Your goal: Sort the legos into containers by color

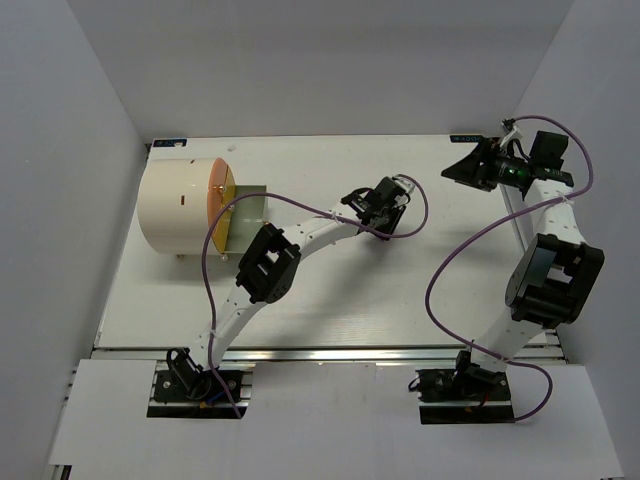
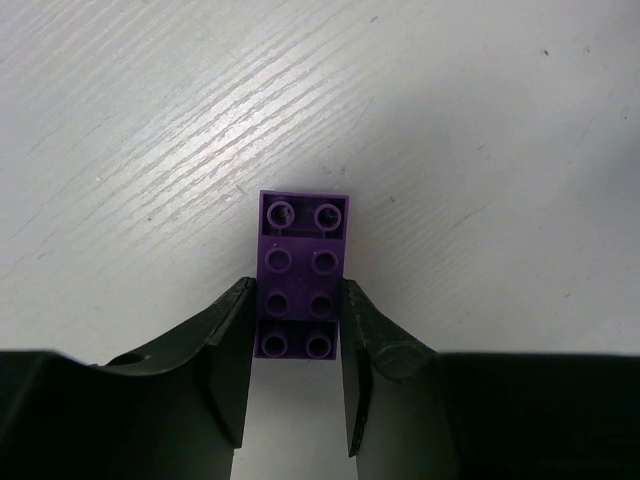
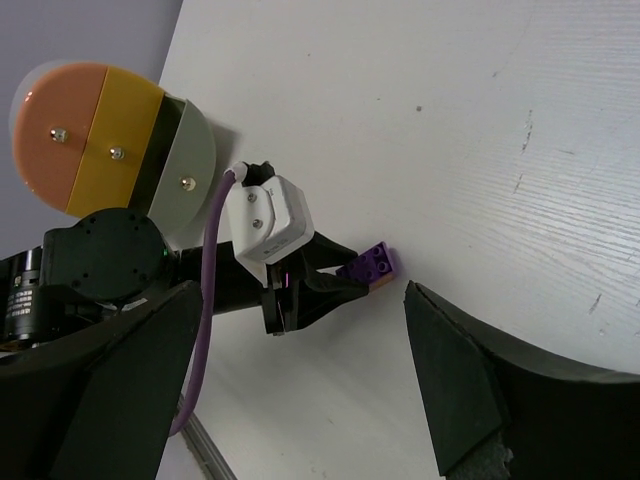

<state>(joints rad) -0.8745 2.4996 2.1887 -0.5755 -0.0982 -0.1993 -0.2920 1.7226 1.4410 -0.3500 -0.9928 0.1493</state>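
The purple lego will drop from my left gripper inside the open grey section (image 1: pixel 243 232), near the drum's yellow section.
A purple lego (image 2: pixel 300 275) with two rows of studs lies between my left gripper's (image 2: pixel 297 325) fingers, which press its long sides; it rests on or just above the white table. From the right wrist view the same lego (image 3: pixel 372 264) shows an orange edge underneath. In the top view the left gripper (image 1: pixel 383 222) is mid-table and hides the lego. The container, a cream drum (image 1: pixel 178 205) with an orange face (image 1: pixel 220 205), lies at the far left. My right gripper (image 3: pixel 305 370) is open and empty at the back right (image 1: pixel 468 168).
The drum's face (image 3: pixel 100 130) shows orange, yellow and grey sections with brass knobs. A purple cable (image 1: pixel 450 260) loops over the table by the right arm. White walls close the table's back and sides.
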